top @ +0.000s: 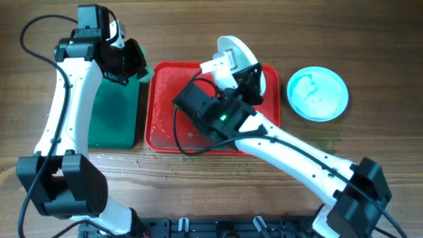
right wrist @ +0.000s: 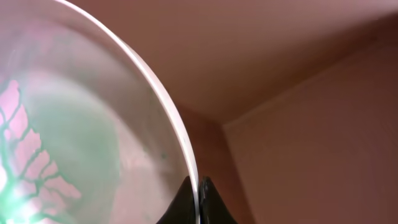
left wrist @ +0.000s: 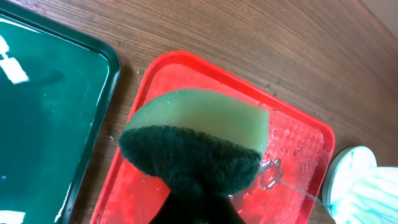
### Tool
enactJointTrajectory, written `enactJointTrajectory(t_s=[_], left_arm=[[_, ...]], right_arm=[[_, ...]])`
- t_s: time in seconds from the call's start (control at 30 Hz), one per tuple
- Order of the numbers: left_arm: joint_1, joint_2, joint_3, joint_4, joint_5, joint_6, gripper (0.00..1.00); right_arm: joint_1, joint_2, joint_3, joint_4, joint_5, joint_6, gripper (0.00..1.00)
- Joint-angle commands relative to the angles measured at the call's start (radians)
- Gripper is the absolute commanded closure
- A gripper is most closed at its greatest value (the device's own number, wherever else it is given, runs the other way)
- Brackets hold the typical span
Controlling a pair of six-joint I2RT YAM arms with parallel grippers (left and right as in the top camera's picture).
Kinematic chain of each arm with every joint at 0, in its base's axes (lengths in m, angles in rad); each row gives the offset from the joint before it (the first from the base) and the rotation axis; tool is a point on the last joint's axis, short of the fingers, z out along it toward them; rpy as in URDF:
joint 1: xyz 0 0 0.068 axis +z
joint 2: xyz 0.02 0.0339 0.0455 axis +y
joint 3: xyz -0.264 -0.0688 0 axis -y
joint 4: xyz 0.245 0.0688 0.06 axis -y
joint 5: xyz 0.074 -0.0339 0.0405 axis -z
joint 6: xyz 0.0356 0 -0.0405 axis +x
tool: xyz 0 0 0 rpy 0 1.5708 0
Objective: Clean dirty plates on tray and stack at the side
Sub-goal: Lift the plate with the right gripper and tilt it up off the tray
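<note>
Next, I let go of the white plate with my right gripper on top of the teal-smeared plate (top: 318,94) next to the red tray.
The red tray (top: 165,119) lies mid-table and also shows in the left wrist view (left wrist: 298,162). My right gripper (top: 246,78) is shut on the rim of a white plate (top: 232,49) and holds it tilted on edge above the tray's far end. In the right wrist view the fingertips (right wrist: 198,186) pinch the plate's rim (right wrist: 155,99), and teal smears show on its face. A second plate (top: 318,92) with teal smears lies on the table right of the tray, seen also in the left wrist view (left wrist: 354,180). My left gripper (top: 127,61) is shut on a green sponge (left wrist: 199,143) at the tray's far left corner.
A dark green tray (top: 114,112) lies left of the red tray, also in the left wrist view (left wrist: 43,112). Water drops wet the red tray's floor and the table in front of it. The right arm crosses the tray's right half.
</note>
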Motion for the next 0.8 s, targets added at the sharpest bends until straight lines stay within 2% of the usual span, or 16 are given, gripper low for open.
enactJointTrajectory(t_s=[0.0, 0.27, 0.33, 0.4, 0.53, 0.7, 0.77], left_arm=[[-0.005, 0.0, -0.006, 0.006, -0.006, -0.014, 0.96], [-0.005, 0.0, -0.006, -0.005, -0.01, -0.013, 0.96], [-0.005, 0.0, -0.006, -0.005, -0.01, -0.013, 0.96], [-0.005, 0.0, -0.006, -0.006, -0.009, -0.013, 0.96], [-0.005, 0.0, -0.006, -0.048, -0.01, -0.013, 0.96], [-0.005, 0.0, -0.006, -0.073, -0.01, -0.013, 0.96], [-0.005, 0.0, -0.006, -0.077, -0.01, -0.013, 0.96]], right_arm=[[0.023, -0.013, 0.007, 0.028, 0.11, -0.085, 0.96], [0.024, -0.013, 0.007, 0.035, 0.097, -0.123, 0.96], [0.024, -0.013, 0.006, 0.025, -0.018, -0.124, 0.96], [0.009, -0.013, 0.007, -0.005, -0.284, -0.114, 0.96], [-0.082, -0.013, 0.006, -0.032, -0.993, 0.049, 0.96], [-0.25, -0.024, 0.009, 0.008, -1.336, 0.088, 0.96], [-0.368, -0.047, 0.009, 0.03, -1.512, 0.089, 0.96]])
